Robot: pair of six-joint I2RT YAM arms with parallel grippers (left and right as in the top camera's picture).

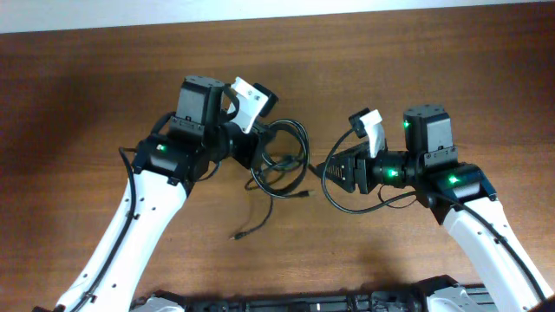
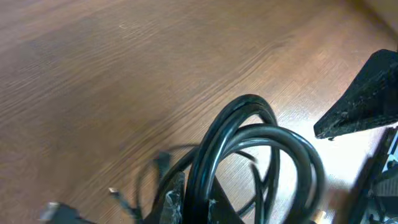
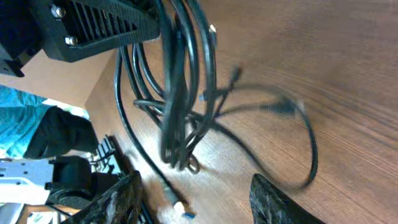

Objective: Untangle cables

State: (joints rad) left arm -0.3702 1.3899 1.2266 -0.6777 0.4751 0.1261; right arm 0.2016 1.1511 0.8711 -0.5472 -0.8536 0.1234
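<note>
My left gripper is pinching several parts of the coil together, so next my right gripper takes the hanging cable loop (image 1: 305,149) before my left gripper opens to loosen them.
The cables (image 1: 284,156) are thin black cords in a tangled coil between the two arms. My left gripper (image 1: 258,149) is shut on the coil and holds it lifted; in the left wrist view the jaws (image 2: 196,208) pinch several strands of the loop (image 2: 261,134). One loose end (image 1: 245,230) trails on the table, and a small plug (image 1: 303,196) lies beside the coil. My right gripper (image 1: 324,170) is open and empty, pointing left at the coil. In the right wrist view its fingers (image 3: 199,202) are spread below the hanging bundle (image 3: 177,93).
The brown wooden table (image 1: 87,104) spans the view. A thin black loop (image 1: 360,206) curves under the right arm. The left gripper body (image 3: 93,25) shows at the top of the right wrist view, and the right gripper's tip (image 2: 364,102) at the right of the left wrist view.
</note>
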